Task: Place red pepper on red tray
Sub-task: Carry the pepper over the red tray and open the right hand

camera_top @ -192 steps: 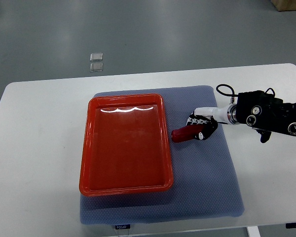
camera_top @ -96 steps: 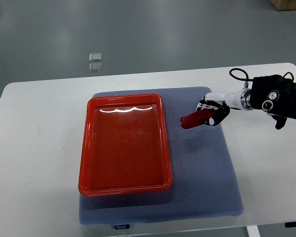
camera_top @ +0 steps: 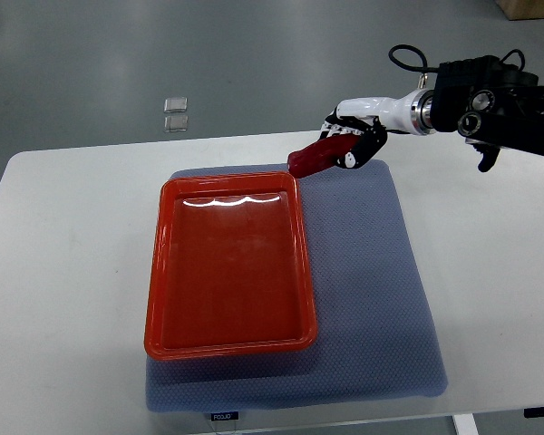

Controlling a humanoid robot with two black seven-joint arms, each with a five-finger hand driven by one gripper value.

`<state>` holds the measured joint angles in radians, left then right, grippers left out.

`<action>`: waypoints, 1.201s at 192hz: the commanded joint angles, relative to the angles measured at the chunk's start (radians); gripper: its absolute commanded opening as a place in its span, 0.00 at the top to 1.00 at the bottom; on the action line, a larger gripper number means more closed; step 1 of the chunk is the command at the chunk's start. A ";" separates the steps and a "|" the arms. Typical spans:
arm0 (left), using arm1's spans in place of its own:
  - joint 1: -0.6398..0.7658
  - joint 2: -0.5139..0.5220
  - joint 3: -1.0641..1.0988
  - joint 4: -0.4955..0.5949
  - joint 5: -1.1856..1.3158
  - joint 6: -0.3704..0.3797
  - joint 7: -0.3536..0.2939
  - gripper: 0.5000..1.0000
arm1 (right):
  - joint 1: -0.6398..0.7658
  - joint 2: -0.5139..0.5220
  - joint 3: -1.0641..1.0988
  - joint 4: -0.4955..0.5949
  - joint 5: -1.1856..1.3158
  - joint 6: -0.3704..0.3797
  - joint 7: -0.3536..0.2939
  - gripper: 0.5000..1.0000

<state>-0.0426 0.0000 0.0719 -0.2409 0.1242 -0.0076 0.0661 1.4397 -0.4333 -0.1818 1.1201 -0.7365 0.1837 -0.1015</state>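
Note:
The robot's right gripper should release the red pepper near the middle of the red tray (camera_top: 224, 249), slightly toward the tray's far edge. The pepper now hangs just above the tray's corner.
A long red pepper (camera_top: 314, 156) hangs in the air, held by my right hand (camera_top: 352, 143), whose fingers are shut on its right end. The pepper's free tip points left and down, just above the far right corner of the red tray (camera_top: 227, 340). The tray lies empty on the left part of a blue-grey mat (camera_top: 372, 290). My right arm (camera_top: 490, 95) comes in from the right edge near the table's far side. The left arm does not show.
The mat lies on a white table (camera_top: 63, 263). Two small clear squares (camera_top: 176, 113) lie on the grey floor beyond the table's far edge. A brown box corner (camera_top: 535, 7) shows at the top right.
My right hand has lifted the pepper off the mat and carried it away from me and to the left, from beside the tray's right rim to above its far right corner.

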 commanded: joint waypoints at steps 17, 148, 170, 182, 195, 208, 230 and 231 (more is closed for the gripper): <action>0.000 0.000 0.002 -0.005 0.000 0.000 0.003 0.00 | -0.015 0.177 -0.027 -0.060 -0.001 -0.030 0.008 1.00; -0.003 0.000 0.003 -0.011 0.000 0.000 0.008 0.00 | -0.189 0.433 -0.027 -0.229 -0.030 -0.132 0.014 0.99; -0.003 0.000 0.003 -0.011 0.000 0.000 0.008 0.00 | -0.196 0.433 -0.025 -0.227 -0.027 -0.132 0.013 0.91; -0.003 0.000 0.003 -0.011 0.002 0.000 0.008 0.00 | -0.196 0.433 -0.022 -0.229 -0.023 -0.132 0.013 0.84; -0.003 0.000 0.003 -0.009 0.000 0.000 0.008 0.00 | -0.196 0.433 -0.021 -0.229 -0.014 -0.132 0.014 0.74; -0.003 0.000 0.002 -0.008 0.000 0.000 0.008 0.00 | -0.196 0.433 -0.019 -0.229 -0.012 -0.132 0.014 0.69; -0.003 0.000 0.002 -0.005 0.000 0.000 0.008 0.00 | -0.196 0.433 -0.018 -0.227 -0.011 -0.132 0.026 0.58; -0.003 0.000 0.002 -0.005 0.000 0.000 0.008 0.00 | -0.197 0.433 -0.018 -0.229 -0.009 -0.132 0.028 0.57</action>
<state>-0.0460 0.0000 0.0741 -0.2468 0.1244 -0.0076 0.0737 1.2441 0.0000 -0.2005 0.8914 -0.7482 0.0522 -0.0858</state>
